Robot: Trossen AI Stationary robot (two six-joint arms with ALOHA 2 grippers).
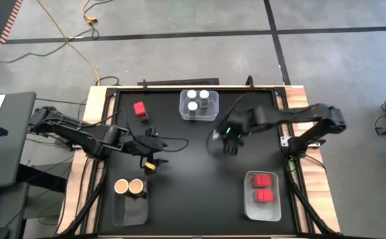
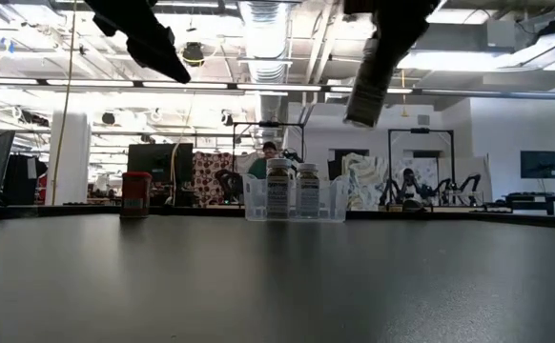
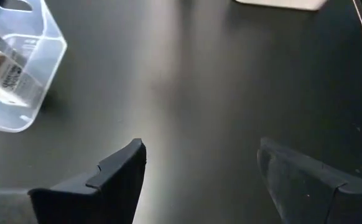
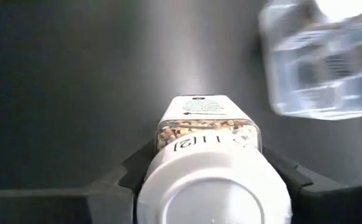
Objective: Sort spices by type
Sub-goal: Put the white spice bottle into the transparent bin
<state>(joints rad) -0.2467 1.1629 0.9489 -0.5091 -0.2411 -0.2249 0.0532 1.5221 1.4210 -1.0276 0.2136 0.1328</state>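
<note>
I will let go of the spice jar, now tilted high over the table, with my right gripper in the free near corner of the white-lidded jars' clear bin [image 1: 205, 111] [image 4: 306, 87].
My right gripper [image 1: 225, 143] is shut on a clear spice jar with a white lid [image 4: 213, 186], lifted above the table's middle. Just beyond it, at the far middle, a clear bin [image 1: 198, 106] holds three white-lidded jars. One red spice box [image 1: 139, 109] stands on its base on the table at the far left. My left gripper [image 3: 199, 174] hovers open over the table left of centre, with nothing between its fingers. In the low view the held jar [image 2: 365, 86] hangs tilted, high over the table. My right gripper pinches the jar between its two fingers [image 4: 125, 180], one on each side of the jar's top end [image 4: 168, 144] just under the white lid. The fingers slant down from the table's right side. The jar is lifted clear and tilted, its bottom [image 4: 201, 107] pointing away from the gripper.
A clear bin at the near left [image 1: 130, 206] holds two tan-lidded jars [image 1: 128, 187]. Another bin at the near right [image 1: 262, 209] holds two red boxes [image 1: 264, 188]. The black table lies bare between the bins.
</note>
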